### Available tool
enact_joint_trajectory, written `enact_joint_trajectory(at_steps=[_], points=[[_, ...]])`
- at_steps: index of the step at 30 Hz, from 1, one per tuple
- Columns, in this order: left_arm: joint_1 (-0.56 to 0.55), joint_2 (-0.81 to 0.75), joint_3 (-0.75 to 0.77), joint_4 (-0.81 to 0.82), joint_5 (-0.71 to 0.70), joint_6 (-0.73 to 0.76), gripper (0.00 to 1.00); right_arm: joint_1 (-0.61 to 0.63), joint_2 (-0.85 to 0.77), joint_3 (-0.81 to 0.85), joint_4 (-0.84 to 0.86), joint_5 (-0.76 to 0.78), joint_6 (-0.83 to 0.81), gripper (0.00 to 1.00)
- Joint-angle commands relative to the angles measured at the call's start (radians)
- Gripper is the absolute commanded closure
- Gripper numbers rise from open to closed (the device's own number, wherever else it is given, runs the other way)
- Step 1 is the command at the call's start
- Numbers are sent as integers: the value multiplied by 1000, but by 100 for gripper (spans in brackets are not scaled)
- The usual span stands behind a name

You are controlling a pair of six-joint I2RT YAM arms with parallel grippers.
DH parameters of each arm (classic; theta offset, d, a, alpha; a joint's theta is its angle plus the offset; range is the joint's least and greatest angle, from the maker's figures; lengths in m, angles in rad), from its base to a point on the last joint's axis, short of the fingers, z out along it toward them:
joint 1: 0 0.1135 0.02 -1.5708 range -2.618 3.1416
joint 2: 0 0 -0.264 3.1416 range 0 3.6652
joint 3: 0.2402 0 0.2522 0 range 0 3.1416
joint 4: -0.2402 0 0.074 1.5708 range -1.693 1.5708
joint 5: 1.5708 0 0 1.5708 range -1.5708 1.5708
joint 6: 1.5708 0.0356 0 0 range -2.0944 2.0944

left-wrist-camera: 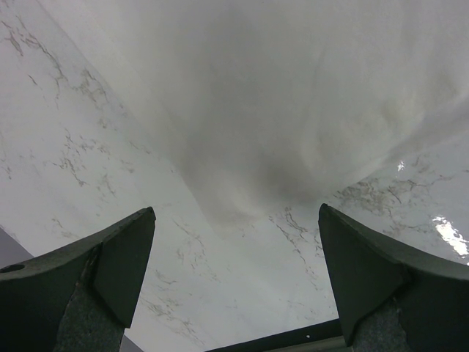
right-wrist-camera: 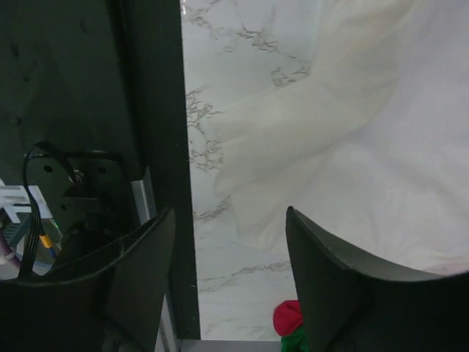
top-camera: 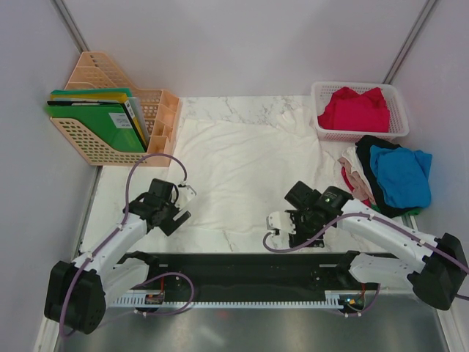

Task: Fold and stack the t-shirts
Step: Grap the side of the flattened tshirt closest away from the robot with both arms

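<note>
The fold along the white t-shirt's near hem slants unevenly; my right hand will pinch the fold's loose end point(right-wrist-camera: 250, 226) and straighten it before folding further.
A large white t-shirt point(top-camera: 249, 165) lies spread flat on the marble table point(top-camera: 110, 198). A red t-shirt point(top-camera: 355, 110) sits in the basket at the back right. At the right edge, a blue t-shirt point(top-camera: 399, 176) lies heaped over a black one point(top-camera: 366, 147) and a beige one point(top-camera: 354, 172). My left gripper point(top-camera: 183, 204) hovers open by the white shirt's near left corner; in its wrist view the left gripper point(left-wrist-camera: 236, 213) has only marble between its fingers, with the white shirt point(left-wrist-camera: 293, 103) ahead. My right gripper point(top-camera: 277, 227) is open and empty at the near hem. In the right wrist view, the right gripper point(right-wrist-camera: 229, 216) is above the shirt's edge, with marble and some of the cloth showing between its open fingers point(right-wrist-camera: 344, 147).
A peach file rack point(top-camera: 157, 110) with green folders point(top-camera: 95, 121) stands at the back left. The white mesh basket point(top-camera: 399, 126) is at the back right. A black rail point(top-camera: 234, 268) runs along the near edge, and walls close in both sides.
</note>
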State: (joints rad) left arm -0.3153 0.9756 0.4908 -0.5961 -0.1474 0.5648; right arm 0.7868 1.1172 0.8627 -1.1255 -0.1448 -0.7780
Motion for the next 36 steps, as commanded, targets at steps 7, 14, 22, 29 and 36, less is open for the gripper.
enact_joint_trajectory(at_steps=[7,14,22,29,36], points=[[4,18,14,19,-4,-31,0,69,58,-71,55,85,-9,28],[5,-1,8,13,-9,-31,0,69,144,-105,133,100,-43,30],[4,-14,6,10,-12,-31,0,61,204,-126,150,117,-63,78],[4,-18,5,9,-12,-34,0,51,165,-108,118,166,-73,100],[5,-18,5,10,-7,-34,0,-93,136,-19,75,229,-183,100]])
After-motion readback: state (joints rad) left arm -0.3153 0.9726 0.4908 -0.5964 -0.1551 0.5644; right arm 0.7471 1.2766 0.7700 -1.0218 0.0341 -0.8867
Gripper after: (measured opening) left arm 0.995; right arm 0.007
